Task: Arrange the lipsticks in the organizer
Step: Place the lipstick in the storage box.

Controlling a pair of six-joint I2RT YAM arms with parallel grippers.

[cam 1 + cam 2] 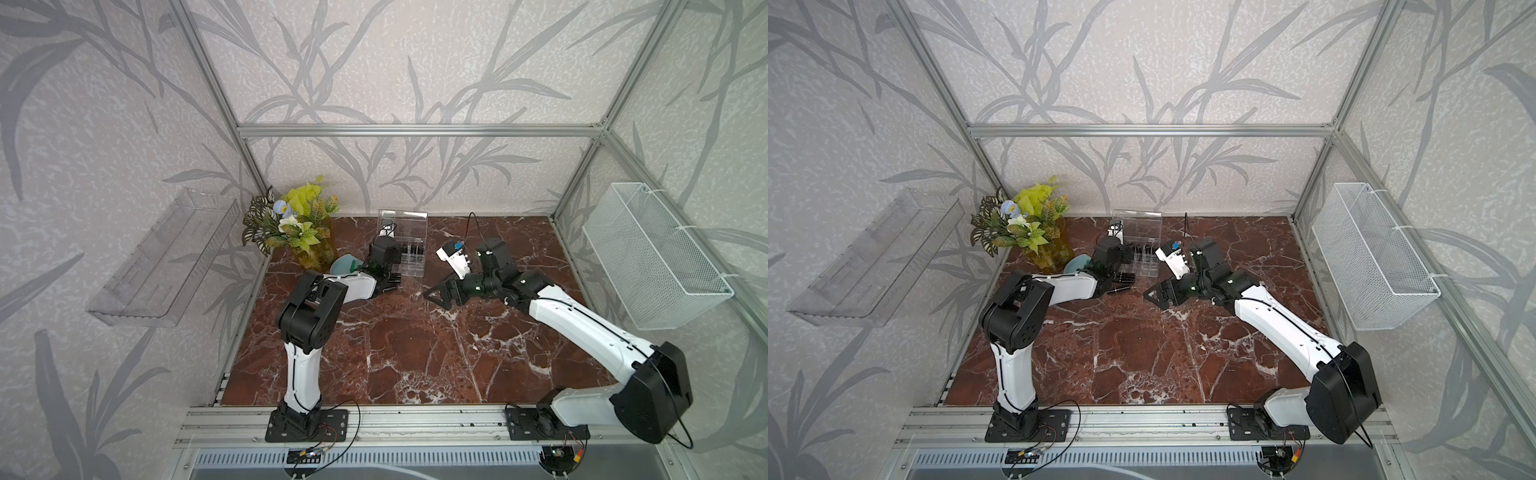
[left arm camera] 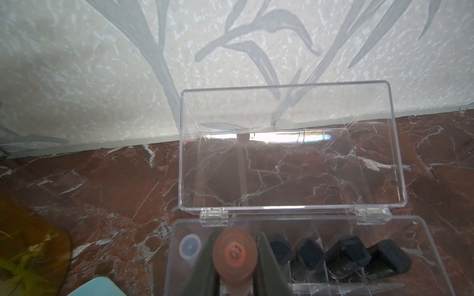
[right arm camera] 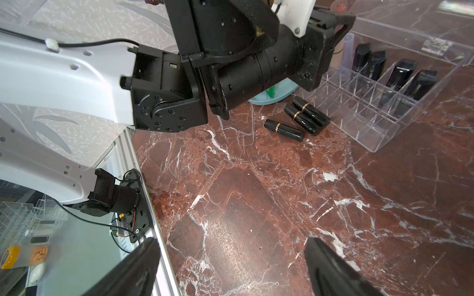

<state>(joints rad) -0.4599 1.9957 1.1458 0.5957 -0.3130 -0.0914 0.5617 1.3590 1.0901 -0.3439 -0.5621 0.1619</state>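
Next, I open my left gripper to release the pink lipstick in the organizer slot (image 1: 389, 255) (image 2: 238, 282) that sits just in front of a lavender tube.
The clear organizer (image 1: 412, 266) stands at the back of the marble table with its lid (image 2: 292, 159) raised. Its back row holds a lavender tube (image 2: 189, 246) and several black lipsticks (image 2: 307, 252). My left gripper (image 2: 236, 256) is shut on a pink lipstick (image 2: 235, 252), upright over the slot beside the lavender tube. Three black lipsticks (image 3: 302, 120) lie loose on the table by the organizer's front left corner, also seen in a top view (image 1: 1121, 283). My right gripper (image 3: 230, 243) hangs open and empty over bare marble, to the right of the organizer (image 3: 384, 123).
A vase of flowers (image 1: 299, 232) and a teal dish (image 1: 343, 266) sit left of the organizer, behind the left arm. A clear shelf tray (image 1: 166, 257) hangs on the left wall. A white wire basket (image 1: 652, 257) hangs on the right.
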